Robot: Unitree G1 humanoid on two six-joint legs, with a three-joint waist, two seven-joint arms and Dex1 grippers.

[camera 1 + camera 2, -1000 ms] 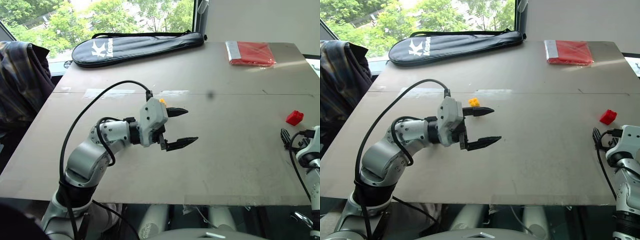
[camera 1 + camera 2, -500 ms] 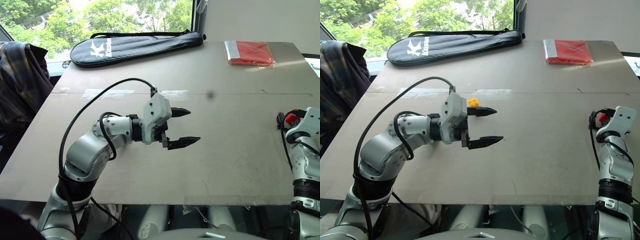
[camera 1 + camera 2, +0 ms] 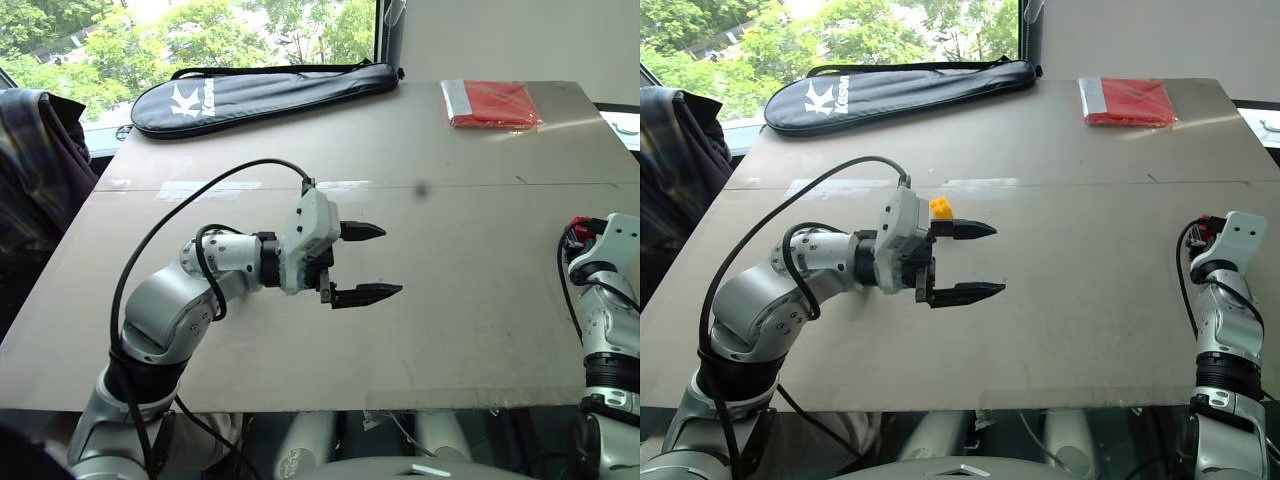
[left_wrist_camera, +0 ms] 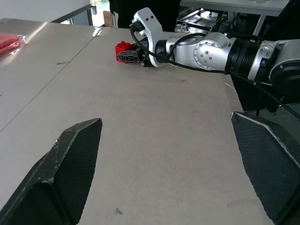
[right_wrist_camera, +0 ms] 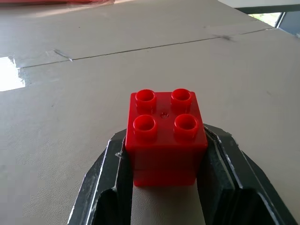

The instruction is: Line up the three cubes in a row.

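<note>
Next, I let go of the red cube with my right gripper on the bare tabletop out (image 3: 472, 293) past the nearer fingertip of my left gripper.
A red studded cube (image 5: 165, 136) sits on the table near the right edge, with my right gripper (image 5: 164, 143) shut on its two sides. From the head, that cube (image 3: 582, 228) peeks out past the right wrist. The left wrist view shows the right gripper (image 4: 127, 55) and the red cube (image 4: 123, 48) across the table. A yellow-orange cube (image 3: 940, 208) rests mid-table just behind my left gripper (image 3: 998, 260). The left gripper hovers open and empty, its fingers pointing toward the right.
A black racket bag (image 3: 265, 93) lies along the table's far left. A flat red packet (image 3: 495, 103) lies at the far right. A plaid cloth (image 3: 40, 170) hangs off the left side. Bare tabletop (image 3: 480, 300) stretches between the two grippers.
My right gripper moved forward to the red cube and shut on it. The left gripper stayed in place, open.
</note>
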